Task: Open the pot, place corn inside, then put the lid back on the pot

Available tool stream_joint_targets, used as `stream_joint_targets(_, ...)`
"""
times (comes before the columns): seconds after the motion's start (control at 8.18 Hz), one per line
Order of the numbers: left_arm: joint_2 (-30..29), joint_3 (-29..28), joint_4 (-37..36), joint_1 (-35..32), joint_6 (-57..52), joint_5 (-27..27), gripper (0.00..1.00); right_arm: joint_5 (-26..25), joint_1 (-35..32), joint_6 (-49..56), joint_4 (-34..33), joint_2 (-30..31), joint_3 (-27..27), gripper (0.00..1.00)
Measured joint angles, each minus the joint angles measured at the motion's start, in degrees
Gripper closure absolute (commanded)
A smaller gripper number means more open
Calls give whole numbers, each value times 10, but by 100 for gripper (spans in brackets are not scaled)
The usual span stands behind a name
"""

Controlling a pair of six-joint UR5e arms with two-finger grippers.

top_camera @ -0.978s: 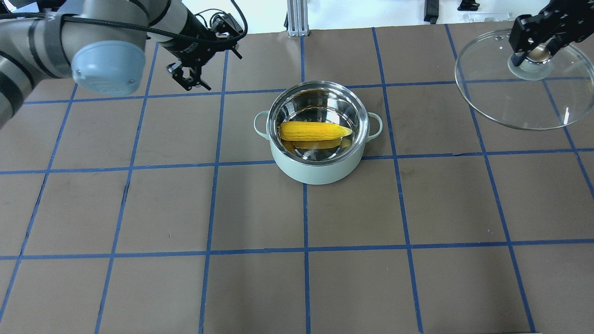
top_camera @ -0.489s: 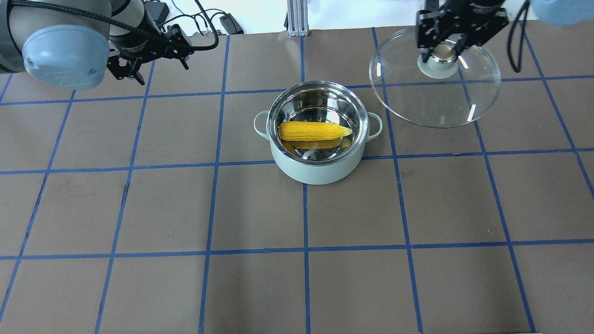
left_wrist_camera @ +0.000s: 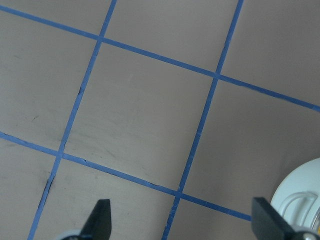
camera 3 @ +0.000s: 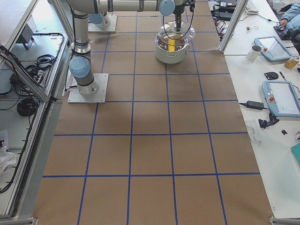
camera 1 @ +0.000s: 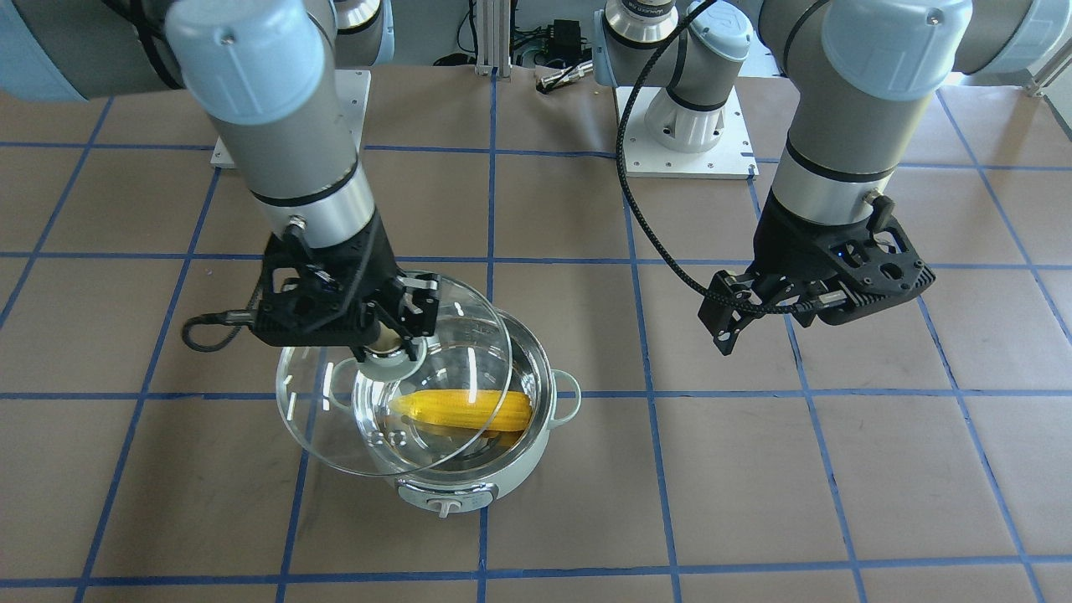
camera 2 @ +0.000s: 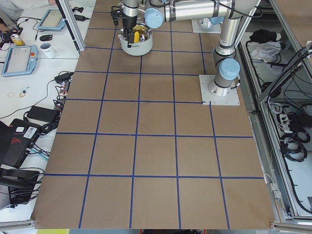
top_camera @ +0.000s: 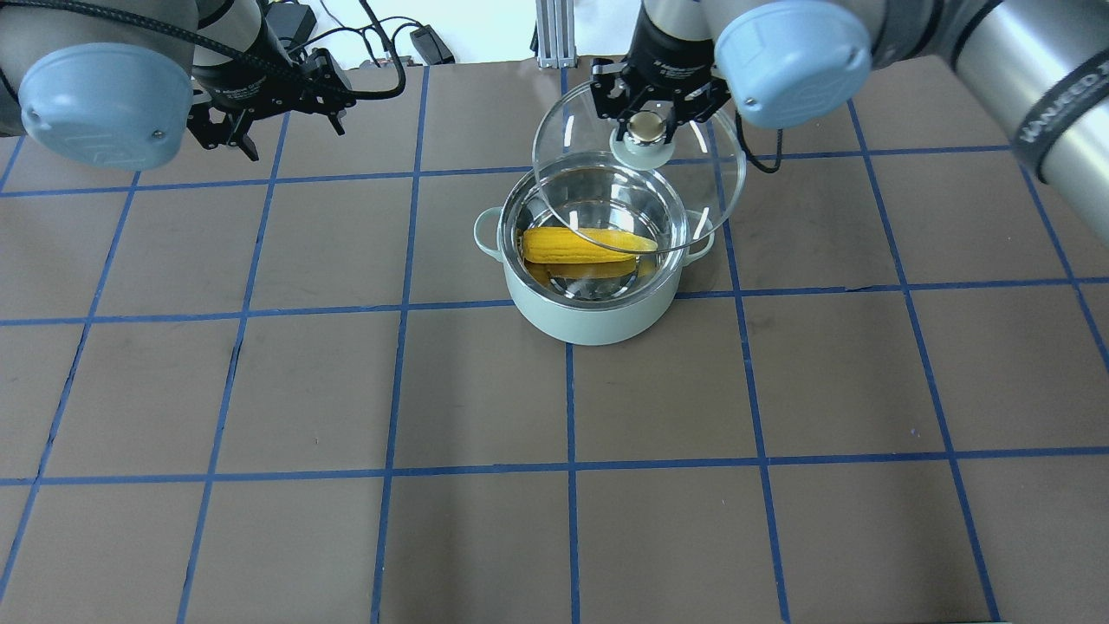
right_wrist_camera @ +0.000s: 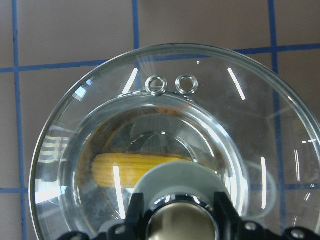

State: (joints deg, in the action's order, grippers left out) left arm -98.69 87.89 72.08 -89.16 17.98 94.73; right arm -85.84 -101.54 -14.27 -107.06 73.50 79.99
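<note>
Next, my right gripper lets go of the clear glass lid on the pot's round rim, centred over the yellow corn (camera 1: pixel 458 390) (right_wrist_camera: pixel 154 174).
The pale mint-green pot (top_camera: pixel 589 325) stands open mid-table, also in the front view (camera 1: pixel 469 490). The yellow corn (top_camera: pixel 580 245) lies inside it, seen also in the front view (camera 1: pixel 469 410) and through the glass in the right wrist view (right_wrist_camera: pixel 135 170). My right gripper (top_camera: pixel 647 128) is shut on the gold-beige knob of the clear glass lid (top_camera: pixel 719 165). It holds the lid (camera 1: pixel 335 435) tilted above the pot, offset toward the far right rim, not seated. My left gripper (top_camera: pixel 290 139) is open and empty at the far left, its fingertips wide apart in the left wrist view (left_wrist_camera: pixel 182 225).
Brown table paper with a blue tape grid (top_camera: pixel 572 468) covers the table. The arm base plates (camera 1: pixel 687 142) sit at the robot's side. Side tables with tablets and a mug (camera 3: pixel 255 51) lie beyond the table edge.
My right gripper has carried the lid leftward from the far right corner to over the pot. My left arm has drawn back toward the far left corner.
</note>
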Motion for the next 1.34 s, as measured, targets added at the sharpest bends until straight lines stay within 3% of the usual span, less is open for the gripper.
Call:
stream_joint_targets(0.37,7,-2,48,0,-50,-1,0,13,-40,-58,-52,-44,5,77)
stream_joint_targets(1.1,14,0,75,-1,-101,-9,0,12,-43,-75,-42,-57,16,77)
stream_joint_targets(1.34,17,0,79,-2,-101,-34,0,11,-42,-76,-43,-58,17,74)
